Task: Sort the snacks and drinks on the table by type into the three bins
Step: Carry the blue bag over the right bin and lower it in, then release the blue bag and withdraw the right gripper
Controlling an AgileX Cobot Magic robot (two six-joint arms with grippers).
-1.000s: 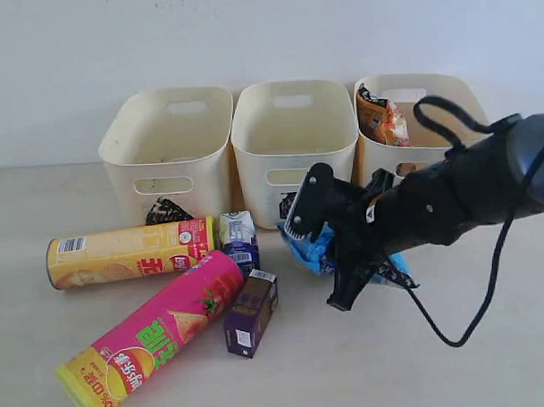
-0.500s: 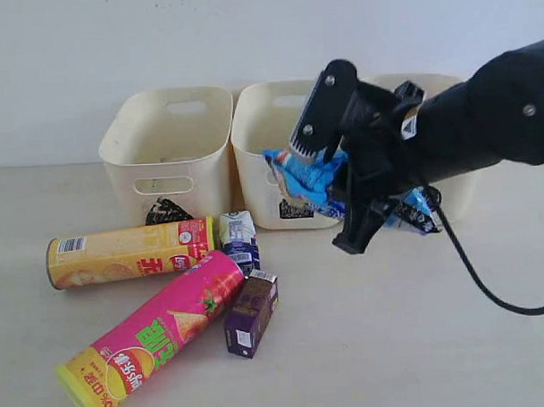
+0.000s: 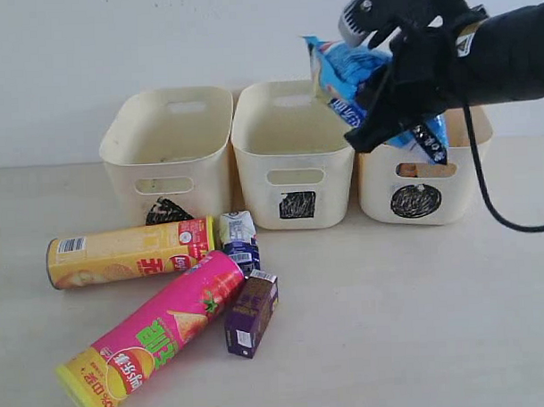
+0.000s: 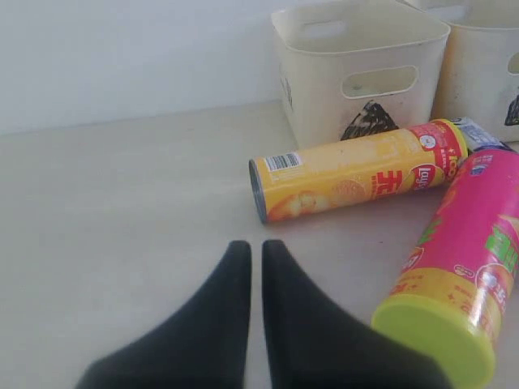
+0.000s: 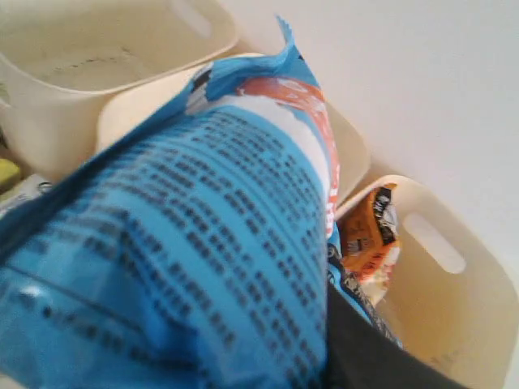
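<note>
My right gripper is holding the blue foil packet. It will drop the packet in the circle-marked bin point(image 3: 421, 124) point(image 5: 408, 298), next to the orange-white packet.
My right gripper point(image 3: 386, 90) is shut on the blue foil packet point(image 3: 346, 69) and holds it high over the rim between the square-marked middle bin point(image 3: 292, 131) and the circle-marked right bin point(image 3: 450, 184). In the right wrist view the blue packet point(image 5: 178, 243) fills the frame, and an orange-white packet point(image 5: 369, 231) lies in the right bin point(image 5: 462, 324). On the table point(image 3: 392, 324) lie the yellow tube point(image 3: 131, 251), the pink tube point(image 3: 156, 333), the blue-and-white carton point(image 3: 239, 240) and the purple carton point(image 3: 252, 313). My left gripper point(image 4: 256, 247) is shut and empty, short of the yellow tube point(image 4: 357, 170).
The triangle-marked left bin point(image 3: 167, 136) stands just behind the yellow tube. The pink tube's yellow end point(image 4: 434, 336) lies close beside my left gripper's fingers point(image 4: 308, 324). A white wall rises behind the bins. No dark packet shows.
My right gripper has lifted the blue packet from the table in front of the middle bin, up and back to above the bins' rims. The tubes and cartons have not moved.
</note>
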